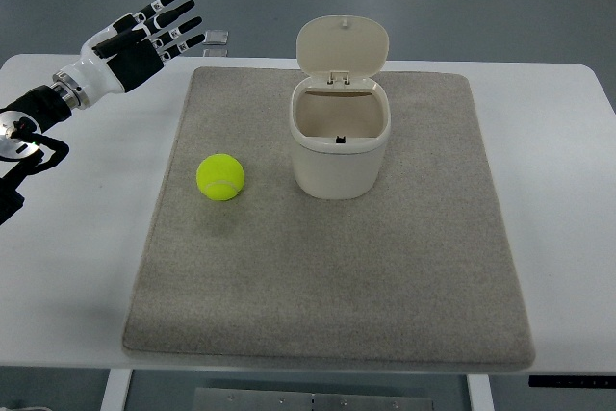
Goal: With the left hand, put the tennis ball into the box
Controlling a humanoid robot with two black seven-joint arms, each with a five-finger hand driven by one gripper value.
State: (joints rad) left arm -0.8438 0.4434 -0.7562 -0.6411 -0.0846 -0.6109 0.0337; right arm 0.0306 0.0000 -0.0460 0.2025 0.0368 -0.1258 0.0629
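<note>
Next, my left gripper closes around the middle of the tennis ball (220, 177), with my thumb at the near side of the ball and my fingers over the ball's far side.
A yellow-green tennis ball (220, 177) lies on the left part of a grey mat (337, 276). A cream box (340, 139) stands upright on the mat to the right of the ball, its hinged lid (342, 45) tipped open toward the back, its inside empty. My left hand (154, 31) hovers at the far left, above the table's back left corner, well behind and to the left of the ball. Its fingers are spread straight and hold nothing. The right hand does not show.
The mat lies on a white table (77, 267) whose back and front edges show. A small clear object (218, 40) lies at the table's back edge just right of my left fingertips.
</note>
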